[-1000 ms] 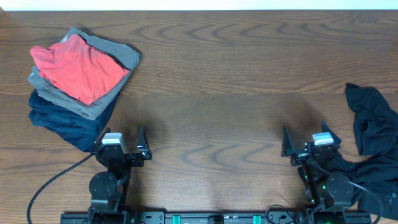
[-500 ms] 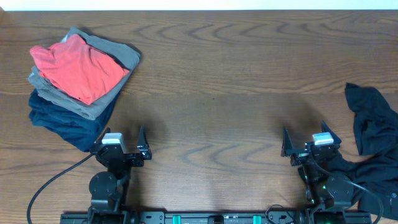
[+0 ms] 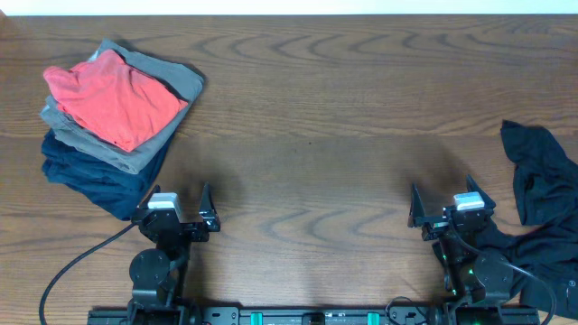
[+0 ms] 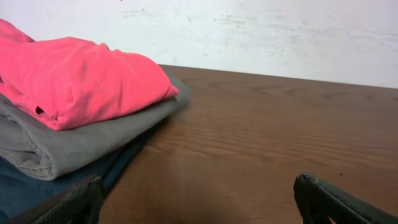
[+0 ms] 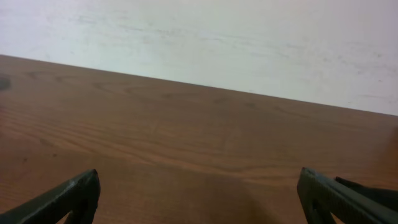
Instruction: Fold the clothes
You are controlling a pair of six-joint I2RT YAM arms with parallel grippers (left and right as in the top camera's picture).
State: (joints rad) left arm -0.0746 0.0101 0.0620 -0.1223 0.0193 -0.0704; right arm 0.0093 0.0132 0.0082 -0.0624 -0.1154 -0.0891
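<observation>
I will next grab the black T-shirt with my right gripper by its inner edge (image 3: 442, 246), the one that faces the stack of folded clothes.
The black T-shirt (image 3: 542, 203) lies crumpled at the table's right edge, partly running off the frame, just right of my right arm. My right gripper (image 3: 449, 205) is open and empty near the front edge; in the right wrist view (image 5: 199, 196) only bare wood lies between its fingers, and a dark sliver of the shirt (image 5: 373, 190) shows beside the right finger. My left gripper (image 3: 176, 206) is open and empty near the front left; it also shows in the left wrist view (image 4: 199, 202).
A stack of folded garments sits at the back left: red-orange (image 3: 113, 95) on top, grey (image 3: 172, 77) under it, navy (image 3: 95, 181) at the bottom. The stack shows in the left wrist view (image 4: 68, 81). A black cable (image 3: 72, 262) runs from the left arm.
</observation>
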